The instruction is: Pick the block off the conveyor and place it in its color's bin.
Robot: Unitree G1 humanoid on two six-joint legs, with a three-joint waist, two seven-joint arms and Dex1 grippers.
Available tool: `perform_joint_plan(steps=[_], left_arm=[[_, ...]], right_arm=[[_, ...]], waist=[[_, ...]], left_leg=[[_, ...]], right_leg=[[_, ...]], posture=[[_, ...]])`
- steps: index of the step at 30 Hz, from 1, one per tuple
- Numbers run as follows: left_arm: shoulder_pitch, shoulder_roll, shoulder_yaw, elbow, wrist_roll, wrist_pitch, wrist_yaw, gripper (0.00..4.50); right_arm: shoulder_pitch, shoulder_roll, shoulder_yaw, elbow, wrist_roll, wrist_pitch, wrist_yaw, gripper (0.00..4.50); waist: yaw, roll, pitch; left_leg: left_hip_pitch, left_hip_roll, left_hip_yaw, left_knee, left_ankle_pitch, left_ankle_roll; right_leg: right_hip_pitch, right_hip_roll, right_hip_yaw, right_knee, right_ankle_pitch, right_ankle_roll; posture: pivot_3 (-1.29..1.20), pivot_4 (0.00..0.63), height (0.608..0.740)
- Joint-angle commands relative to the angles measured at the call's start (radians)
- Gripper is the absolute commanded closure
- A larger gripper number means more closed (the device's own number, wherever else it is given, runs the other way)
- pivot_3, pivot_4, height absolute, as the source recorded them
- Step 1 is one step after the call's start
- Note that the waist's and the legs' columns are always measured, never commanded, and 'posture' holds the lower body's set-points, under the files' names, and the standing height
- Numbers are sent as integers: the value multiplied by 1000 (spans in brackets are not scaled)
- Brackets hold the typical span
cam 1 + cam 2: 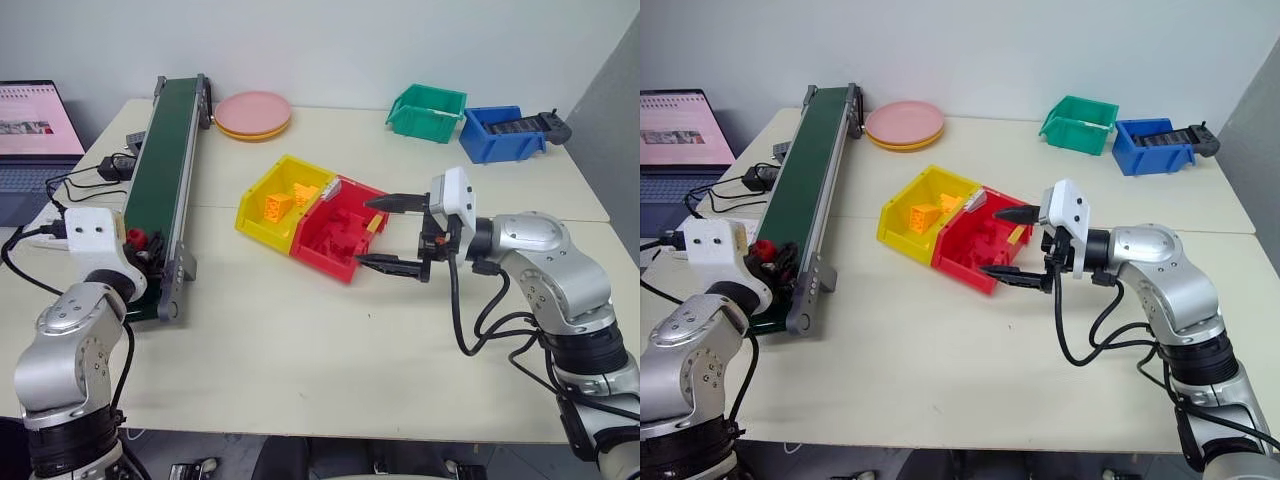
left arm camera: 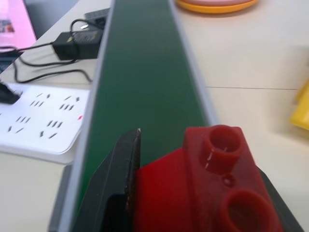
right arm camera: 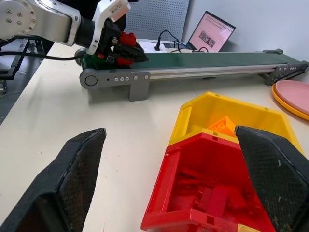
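Note:
The robot's left gripper will release the red block, now at the conveyor's near end, among the red pieces in the middle of the red bin (image 1: 329, 229).
The red block (image 2: 207, 193) sits between the black fingers (image 2: 120, 166) of my left gripper (image 1: 140, 244), which is shut on it at the near end of the dark green conveyor (image 1: 165, 160). The same block (image 3: 126, 39) shows in the right wrist view, held just above the belt's end roller. My right gripper (image 1: 365, 233) is open and points left, level, just over the near right side of the red bin (image 1: 320, 262). That bin holds several red pieces and stands against a yellow bin (image 1: 258, 222) with orange blocks.
A stack of pink and orange plates (image 1: 253, 113) lies at the conveyor's far end. A green bin (image 1: 428, 110) and a blue bin (image 1: 500, 133) stand at the back right. A laptop (image 1: 35, 140), a power strip (image 2: 43, 121) and cables lie left of the belt.

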Motion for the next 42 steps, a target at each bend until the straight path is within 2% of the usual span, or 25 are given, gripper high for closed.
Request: perform_joint_plan(steps=[1, 6, 9, 13, 18, 25, 27, 28, 38, 39, 42], left_arm=[[-92, 47, -72, -85, -30, 15, -52, 2970], [-268, 47, -233, -37, -94, 39, -182, 2970], [-375, 23, -351, 79, -101, 3, -289, 2970], [-516, -40, -524, 245, -64, -71, -418, 2970], [-576, -87, -598, 380, -15, -155, -480, 2970], [-601, -113, -642, 485, 61, -256, -528, 2970], [-603, -121, -639, 496, 66, -262, -540, 2268], [-604, -122, -638, 500, 68, -264, -547, 2218], [-592, -110, -605, 441, 59, -243, -575, 202], [-587, -110, -582, 419, 48, -246, -565, 52], [-558, -85, -533, 335, 23, -260, -573, 52]], right_arm=[[-13, -16, -45, -56, 21, 9, -20, 0], [41, -62, -99, -134, 26, 48, -64, 0], [126, -126, -138, -213, 2, 68, -95, 0], [272, -230, -254, -354, 82, 176, -106, 0], [373, -273, -312, -468, 140, 253, -148, 0], [412, -272, -336, -526, 171, 287, -219, 0], [422, -277, -341, -532, 176, 289, -229, 0], [426, -279, -343, -534, 178, 289, -233, 0], [415, -287, -327, -517, 196, 274, -246, 0], [409, -287, -321, -512, 195, 272, -246, 0], [393, -286, -305, -493, 188, 260, -241, 0]], waist=[[2, 0, 0], [10, 0, 0], [12, 0, 0], [10, 0, 0], [-8, 0, 0], [-8, 0, 0], [-5, 0, 0], [-3, 0, 0], [-1, 0, 0], [-1, 0, 0], [-2, 0, 0]], left_leg=[[0, 0, 0, 0, 0, 0], [-2, -1, -2, 1, 0, 0], [-3, -2, -1, 0, 0, 0], [-3, -2, 0, 0, 0, 0], [-1, -1, 1, 0, 0, 0], [-1, 0, 0, 1, 0, 0], [-1, 0, 0, 1, 0, 0], [-2, 0, 0, 1, 0, 0], [-2, 0, 0, 1, 0, 0], [-2, 0, 0, 1, 0, 0], [-2, 0, 0, 1, 0, 0]], right_leg=[[0, 0, 0, 0, 0, 0], [0, 0, -2, -1, 0, 0], [0, -1, -2, -2, 0, 0], [0, 0, -1, -1, 0, 0], [0, 2, 1, 0, 0, 0], [0, 4, 2, 0, 0, 0], [0, 4, 2, 0, 0, 0], [0, 4, 2, -1, 0, 0], [0, 4, 2, 0, 0, 0], [0, 4, 2, 0, 0, 0], [0, 4, 2, 0, 0, 1]], posture=[[0, 150, 740], [0, 150, 740], [0, 150, 740], [0, 150, 740], [0, 150, 740], [0, 150, 740], [0, 150, 740], [0, 150, 740], [0, 150, 740], [0, 150, 740], [0, 150, 740]])
